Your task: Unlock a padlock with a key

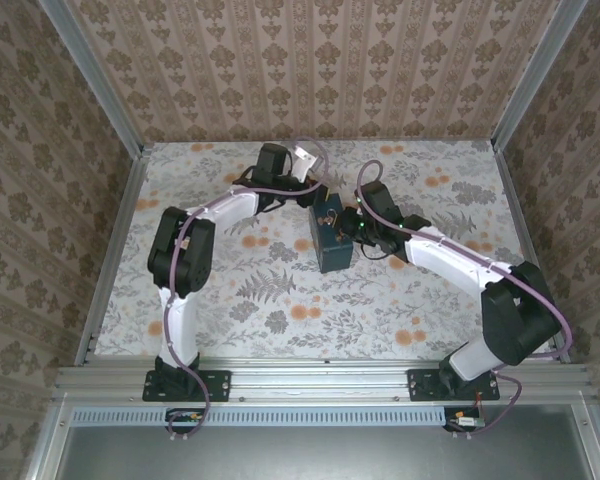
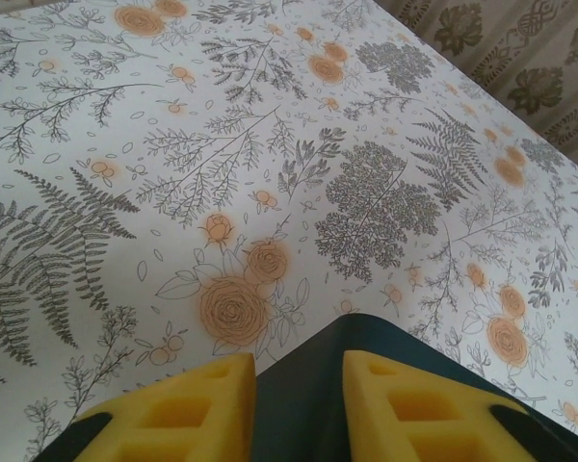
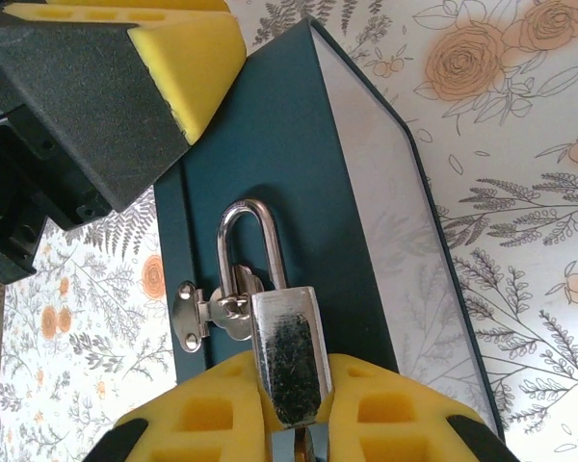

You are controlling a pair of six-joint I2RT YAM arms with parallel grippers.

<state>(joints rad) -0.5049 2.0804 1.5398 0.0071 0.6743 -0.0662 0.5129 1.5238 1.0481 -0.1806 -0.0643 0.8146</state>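
Note:
The robot's right gripper will set the silver padlock down on the floral tablecloth point(image 1: 386, 252) beside the dark teal box.
A dark teal box point(image 1: 332, 243) lies mid-table. A silver padlock point(image 3: 287, 351) hangs by its shackle point(image 3: 246, 241) through the box's metal hasp point(image 3: 204, 310). My right gripper point(image 3: 294, 404) is shut on the lower end of the padlock body, yellow pads point(image 3: 212, 414) pressing both sides. A sliver of metal, possibly the key point(image 3: 308, 449), shows just under the padlock between the pads. I cannot tell whether the shackle is released. My left gripper point(image 2: 299, 371) straddles the box's far corner point(image 2: 356, 332), pads point(image 2: 188, 404) on either side, and its pad point(image 3: 193, 63) touches the box.
The floral tablecloth point(image 1: 280, 290) spreads around the box. Patterned walls and metal rails point(image 1: 110, 250) close in the table on three sides. Both arms point(image 1: 450, 255) converge at the box in the middle.

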